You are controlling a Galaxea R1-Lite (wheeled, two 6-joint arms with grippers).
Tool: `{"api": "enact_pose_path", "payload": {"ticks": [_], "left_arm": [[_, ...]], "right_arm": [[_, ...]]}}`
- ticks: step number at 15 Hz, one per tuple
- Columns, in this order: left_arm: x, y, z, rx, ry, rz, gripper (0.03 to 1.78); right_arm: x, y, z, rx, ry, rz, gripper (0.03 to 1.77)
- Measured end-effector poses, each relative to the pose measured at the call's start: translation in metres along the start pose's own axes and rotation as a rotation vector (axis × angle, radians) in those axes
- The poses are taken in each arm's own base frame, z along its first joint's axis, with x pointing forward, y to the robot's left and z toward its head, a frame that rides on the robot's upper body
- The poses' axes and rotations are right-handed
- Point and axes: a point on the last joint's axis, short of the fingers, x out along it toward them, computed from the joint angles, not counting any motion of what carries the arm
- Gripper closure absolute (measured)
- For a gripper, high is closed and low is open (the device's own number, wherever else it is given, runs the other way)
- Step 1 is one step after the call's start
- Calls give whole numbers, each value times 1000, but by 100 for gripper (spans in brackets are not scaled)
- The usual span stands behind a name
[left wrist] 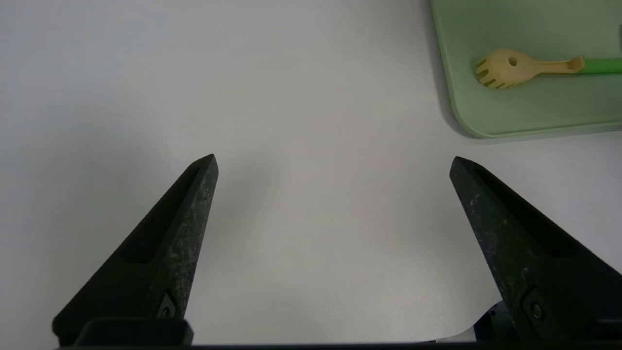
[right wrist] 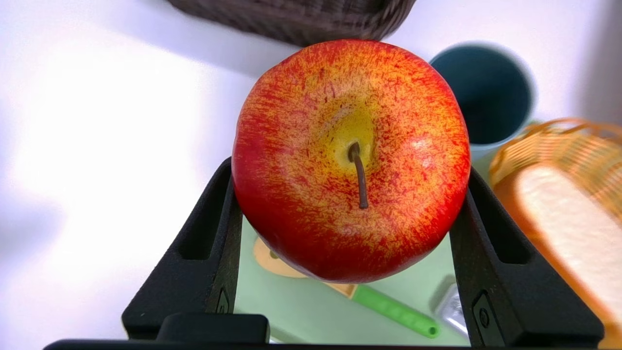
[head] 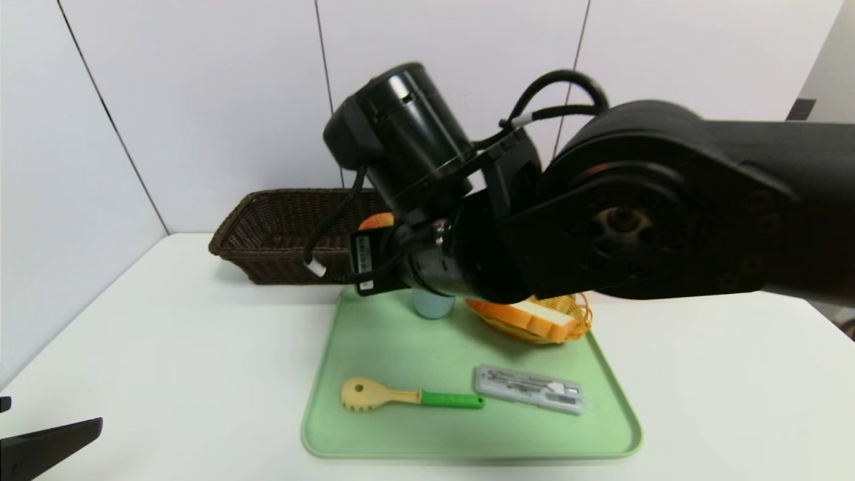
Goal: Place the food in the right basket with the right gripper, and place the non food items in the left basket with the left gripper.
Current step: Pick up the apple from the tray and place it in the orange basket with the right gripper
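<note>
My right gripper should release the apple in the food basket, at its end (head: 581, 236) behind the bread slice. The apple is held above the green tray's back.
My right gripper (right wrist: 349, 167) is shut on a red-yellow apple (right wrist: 350, 160), stem towards the camera, held above the back of the green tray (head: 374, 347). In the head view only a sliver of the apple (head: 376, 220) shows behind my right arm. The dark brown basket (head: 280, 227) stands at the back left. The small orange basket (head: 580, 308) sits on the tray's back right with a bread slice (head: 541, 314) in it. My left gripper (left wrist: 334, 159) hangs open and empty over bare table at the front left.
On the tray lie a beige spoon with a green handle (head: 407, 395) and a flat grey case (head: 530, 389). A pale blue cup (head: 433, 304) stands at the tray's back, under my right wrist. The white table (head: 167, 347) ends at walls on the left and behind.
</note>
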Motion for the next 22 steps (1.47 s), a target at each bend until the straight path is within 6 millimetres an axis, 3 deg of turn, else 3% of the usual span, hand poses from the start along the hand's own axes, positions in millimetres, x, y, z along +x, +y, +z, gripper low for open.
{"api": "enact_pose_path", "payload": {"ticks": [5, 11, 17, 22], "left_arm": [[-1, 0, 1, 2, -12, -1, 12], [0, 0, 1, 1, -11, -1, 12], [0, 0, 1, 0, -11, -1, 12], [0, 0, 1, 0, -9, 0, 12]], "right_arm": [[-20, -55, 37, 81, -99, -83, 63], [-1, -149, 61, 194, -132, -300, 63], [37, -236, 55, 232, -38, -422, 63], [75, -283, 35, 225, 63, -508, 63]]}}
